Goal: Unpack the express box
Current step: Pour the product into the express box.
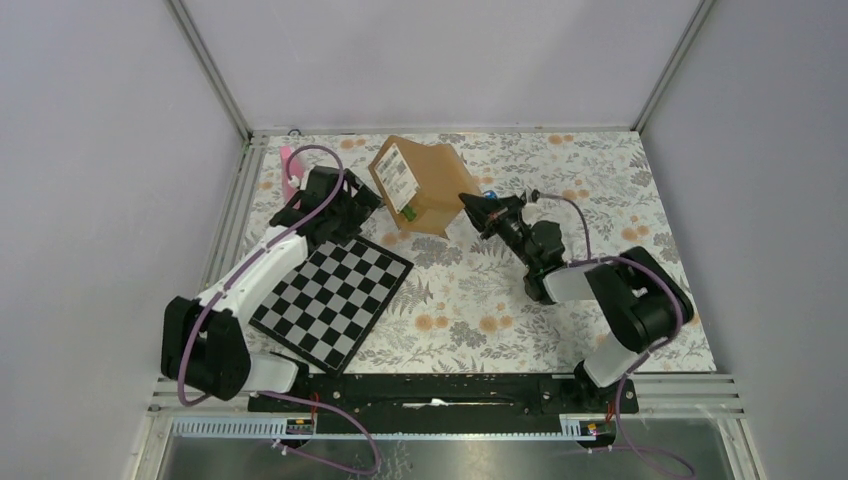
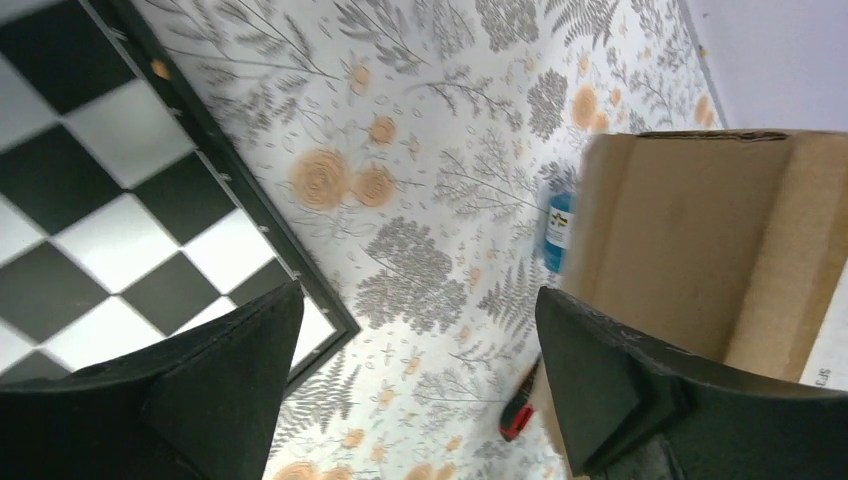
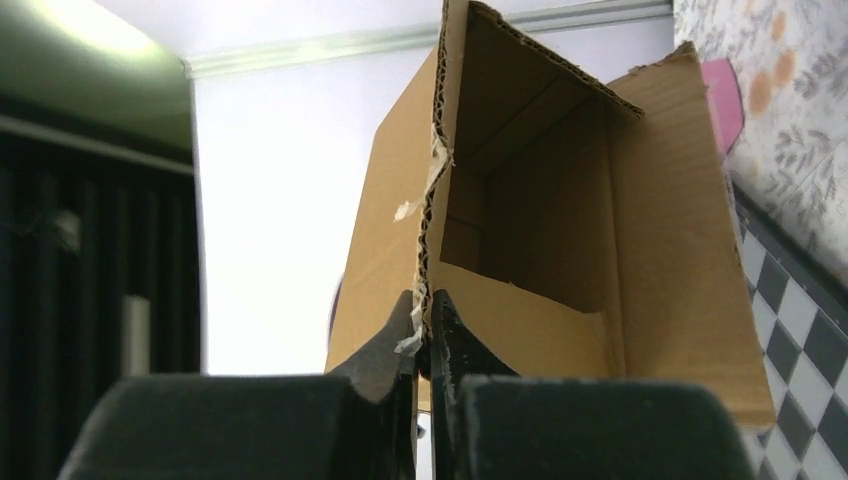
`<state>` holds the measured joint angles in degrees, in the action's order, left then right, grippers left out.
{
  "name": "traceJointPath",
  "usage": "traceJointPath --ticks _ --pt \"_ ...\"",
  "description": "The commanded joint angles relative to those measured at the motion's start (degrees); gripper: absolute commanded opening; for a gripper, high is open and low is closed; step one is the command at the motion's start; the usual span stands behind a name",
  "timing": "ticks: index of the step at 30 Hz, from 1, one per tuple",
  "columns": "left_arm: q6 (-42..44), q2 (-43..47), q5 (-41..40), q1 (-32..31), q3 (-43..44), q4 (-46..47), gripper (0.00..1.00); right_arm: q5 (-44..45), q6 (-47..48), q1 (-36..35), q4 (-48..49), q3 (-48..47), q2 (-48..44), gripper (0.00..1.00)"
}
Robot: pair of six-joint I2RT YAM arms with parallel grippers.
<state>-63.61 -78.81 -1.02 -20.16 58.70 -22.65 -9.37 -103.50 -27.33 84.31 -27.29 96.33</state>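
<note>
My right gripper is going to let go of the express box on the floral cloth [image 1: 436, 238], in between the chessboard and the small blue item.
The express box [image 1: 418, 185] is a brown cardboard carton, tipped up at the back of the table with a white label on its upper face. Its open mouth faces the right wrist camera and the inside [image 3: 540, 230] looks empty. My right gripper [image 3: 427, 312] is shut on the edge of one flap, seen from above at the box's right corner [image 1: 470, 205]. My left gripper [image 2: 418, 330] is open just left of the box [image 2: 700, 240], holding nothing. It sits between the box and the chessboard [image 1: 358, 208].
A chessboard [image 1: 335, 295] lies front left of the box. A pink object [image 1: 290, 165] rests by the left rail. A small blue item [image 2: 560, 230] and a red-and-black item [image 2: 517, 418] lie on the floral cloth beside the box.
</note>
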Motion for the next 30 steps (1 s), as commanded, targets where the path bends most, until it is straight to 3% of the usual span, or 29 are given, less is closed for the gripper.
traceJointPath --ticks 1,4,9,12,19,27,30 --pt "7.19 4.78 -7.43 0.96 2.34 -3.35 0.95 -10.68 23.97 -0.75 -21.87 -10.32 -12.59 0.00" --pt "9.73 5.76 -8.20 2.06 2.65 -4.69 0.99 -2.37 47.51 -1.84 -55.48 -21.44 -22.23 0.00" --pt "12.16 5.62 -8.24 2.23 3.89 -6.00 0.99 4.90 67.74 -2.45 -76.47 -30.93 -26.64 0.00" --pt "13.14 5.41 -6.60 2.28 4.26 -5.23 0.99 7.20 74.91 -5.59 -79.70 -32.41 -26.20 0.00" --pt "14.86 4.66 -4.42 2.23 5.02 -5.34 0.99 24.13 91.84 -19.11 -81.04 -36.70 -20.85 0.00" --pt "17.60 5.85 -2.65 2.19 4.80 -5.05 0.99 33.36 101.28 -25.85 -77.41 -37.71 -10.95 0.00" --pt "19.13 6.58 -2.08 2.15 4.69 -4.21 0.99 35.77 101.95 -27.03 -75.53 -37.04 -8.92 0.15"
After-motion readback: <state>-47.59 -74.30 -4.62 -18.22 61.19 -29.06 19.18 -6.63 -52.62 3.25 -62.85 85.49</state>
